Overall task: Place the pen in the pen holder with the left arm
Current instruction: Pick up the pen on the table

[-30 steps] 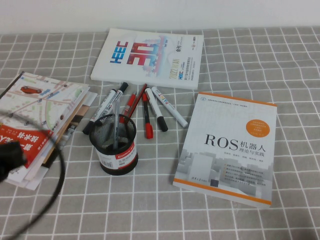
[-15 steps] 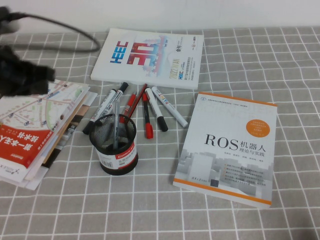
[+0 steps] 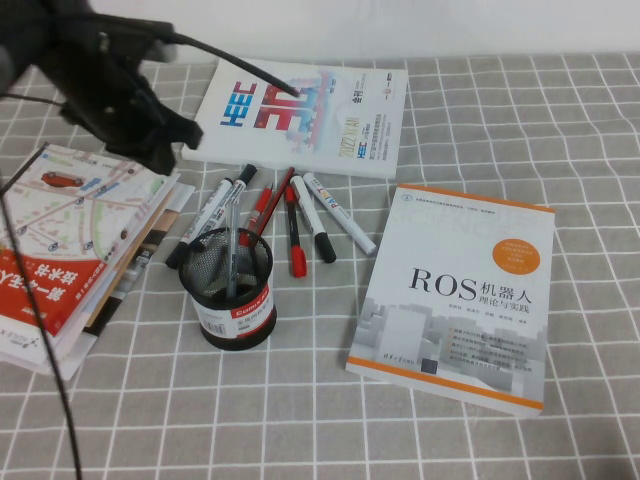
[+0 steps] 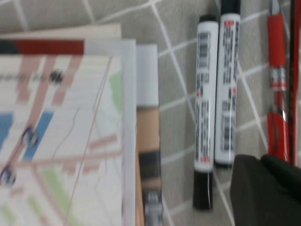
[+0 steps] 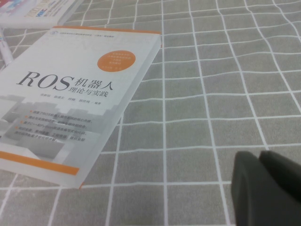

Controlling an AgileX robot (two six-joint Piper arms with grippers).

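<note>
Next, I move my left gripper to the white-grey marker nearer the magazine stack and close it on the middle of its body [image 3: 207, 213] [image 4: 205, 96].
Two thick white-grey markers with dark print and black caps [image 3: 213, 207] lie side by side just behind the black wire-mesh pen holder [image 3: 236, 300], which has a thin clear pen standing in it. Either could be the pen; both show in the left wrist view [image 4: 205, 108]. My left gripper [image 3: 160, 150] hovers at the back left, above the far edge of the magazine stack and left of these markers. Its fingers [image 4: 263, 188] look closed and empty. My right gripper [image 5: 268, 188] is shut and empty over bare cloth, out of the high view.
Two more white markers [image 3: 318, 222] and red pens [image 3: 294, 238] lie to the right of the pair. A magazine stack [image 3: 70, 250] sits left, a HEC book [image 3: 300, 115] at the back, a ROS book [image 3: 460, 295] right. A black cable trails along the left edge.
My left arm has swung from the lower left edge up and across to the back left, nearer the markers. The pens, holder and books have not moved.
</note>
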